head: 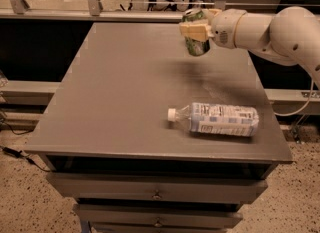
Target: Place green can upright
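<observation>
Next, my gripper releases the green can on the grey tabletop [207, 72] between the clear plastic bottle and the far edge of the table. The can still hangs clear of the tabletop.
The green can [197, 44] is held roughly upright in my gripper [194, 28], above the far right part of the grey table [115, 102]. The cream fingers [191, 30] are shut around the can's upper half, and its silver top shows just above them. The can's shadow falls on the tabletop below, so it hangs clear of the surface. My white arm [270, 32] reaches in from the right.
A clear plastic bottle [220, 119] with a blue-white label lies on its side at the table's front right, cap pointing left. Drawers [157, 194] sit under the tabletop. A railing and a ledge run behind the table.
</observation>
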